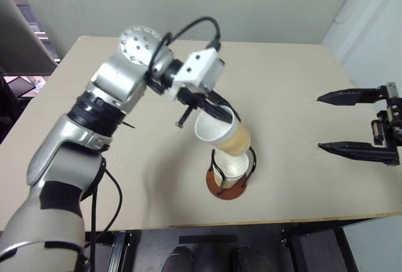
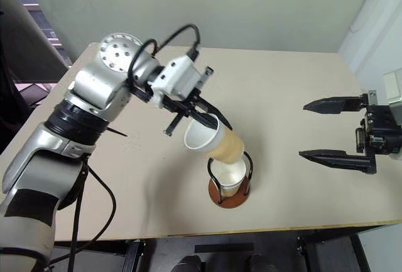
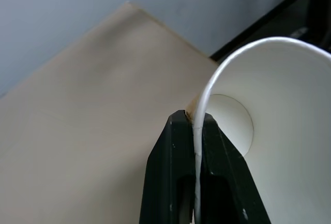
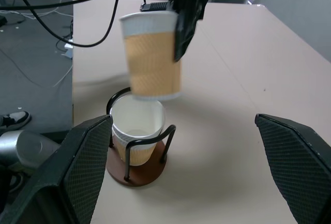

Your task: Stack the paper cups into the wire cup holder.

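The robot's left gripper needs to release the tan paper cup inside the white-rimmed paper cup [image 1: 231,158] in the wire cup holder. The tan cup hangs just above the holder now.
My left gripper [image 1: 220,114] is shut on the rim of a tan paper cup [image 1: 229,135], one finger inside and one outside. The cup hangs tilted, its bottom just above the wire cup holder [image 1: 227,190] near the table's front edge. The holder's black loops rise from a reddish-brown disc and enclose a white-rimmed paper cup [image 4: 137,125], with what looks like a second rim nested under it. My right gripper [image 1: 319,121] stands open to the right of the holder, well apart from it, with nothing between its fingers [image 4: 90,167].
The beige table [image 1: 301,65] reaches back to a pale wall. Its front edge runs close below the holder. Black cables [image 4: 77,32] trail from my left arm off the table's side.
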`<state>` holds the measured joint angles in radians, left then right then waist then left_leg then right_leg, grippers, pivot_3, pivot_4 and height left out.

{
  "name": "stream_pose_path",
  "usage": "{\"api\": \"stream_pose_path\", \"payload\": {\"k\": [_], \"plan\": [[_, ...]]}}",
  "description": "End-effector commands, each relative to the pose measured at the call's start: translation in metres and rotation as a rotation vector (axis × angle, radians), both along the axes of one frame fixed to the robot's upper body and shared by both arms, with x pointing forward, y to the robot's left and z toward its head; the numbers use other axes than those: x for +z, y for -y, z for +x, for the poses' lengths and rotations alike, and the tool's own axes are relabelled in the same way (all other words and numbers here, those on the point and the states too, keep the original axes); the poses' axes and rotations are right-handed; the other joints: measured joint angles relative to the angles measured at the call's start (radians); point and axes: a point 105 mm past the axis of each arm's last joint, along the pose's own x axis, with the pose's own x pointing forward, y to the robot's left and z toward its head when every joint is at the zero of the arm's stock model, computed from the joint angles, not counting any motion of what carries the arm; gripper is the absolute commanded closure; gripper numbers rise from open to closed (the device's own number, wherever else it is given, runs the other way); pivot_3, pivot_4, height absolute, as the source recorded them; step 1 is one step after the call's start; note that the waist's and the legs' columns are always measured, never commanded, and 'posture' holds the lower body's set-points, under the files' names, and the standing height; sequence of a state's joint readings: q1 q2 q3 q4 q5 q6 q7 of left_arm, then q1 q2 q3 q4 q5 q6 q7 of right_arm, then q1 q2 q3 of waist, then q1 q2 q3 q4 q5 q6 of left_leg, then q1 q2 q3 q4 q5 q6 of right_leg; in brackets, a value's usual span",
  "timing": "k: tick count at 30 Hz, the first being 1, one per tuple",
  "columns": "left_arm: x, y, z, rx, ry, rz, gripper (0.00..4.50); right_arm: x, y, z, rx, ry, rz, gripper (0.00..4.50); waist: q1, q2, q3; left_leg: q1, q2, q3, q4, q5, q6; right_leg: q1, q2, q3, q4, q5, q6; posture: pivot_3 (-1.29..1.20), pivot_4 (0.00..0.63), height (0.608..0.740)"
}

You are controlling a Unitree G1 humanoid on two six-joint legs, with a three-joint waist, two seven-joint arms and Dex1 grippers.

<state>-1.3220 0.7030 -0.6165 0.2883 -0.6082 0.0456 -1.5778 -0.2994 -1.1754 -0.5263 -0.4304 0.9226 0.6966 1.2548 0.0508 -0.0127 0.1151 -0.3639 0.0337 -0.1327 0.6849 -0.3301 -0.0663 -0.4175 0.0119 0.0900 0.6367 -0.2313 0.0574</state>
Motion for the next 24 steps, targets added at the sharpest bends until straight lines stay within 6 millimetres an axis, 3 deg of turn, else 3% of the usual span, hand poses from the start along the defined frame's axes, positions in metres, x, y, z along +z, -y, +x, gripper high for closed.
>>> {"api": "stream_pose_path", "payload": {"k": [1,11,24], "plan": [[0.007,0.007,-0.012,-0.100,0.026,0.017,4.46,0.011,0.001,-0.008,-0.025,0.060,-0.007,0.00,0.001,0.000,0.000,0.000,0.000,0.000,0.000,0.000,0.000,0.000,0.000,0.000,0.000,0.000,0.000,0.00,0.150,0.740],[-0.018,0.009,-0.001,-0.098,0.062,0.129,4.46,0.010,0.003,-0.017,-0.070,0.059,-0.010,0.00,0.005,0.000,0.000,-0.001,-0.002,0.001,0.002,-0.001,0.002,0.000,0.000,0.000,0.000,-0.001,0.003,0.00,0.150,0.740],[-0.026,0.012,0.000,-0.105,0.070,0.163,4.46,0.008,0.003,-0.017,-0.083,0.058,-0.012,0.00,0.006,0.000,0.000,-0.002,-0.002,0.001,0.005,-0.001,0.003,0.001,0.000,-0.001,0.000,-0.001,0.004,0.00,0.150,0.740]]}}
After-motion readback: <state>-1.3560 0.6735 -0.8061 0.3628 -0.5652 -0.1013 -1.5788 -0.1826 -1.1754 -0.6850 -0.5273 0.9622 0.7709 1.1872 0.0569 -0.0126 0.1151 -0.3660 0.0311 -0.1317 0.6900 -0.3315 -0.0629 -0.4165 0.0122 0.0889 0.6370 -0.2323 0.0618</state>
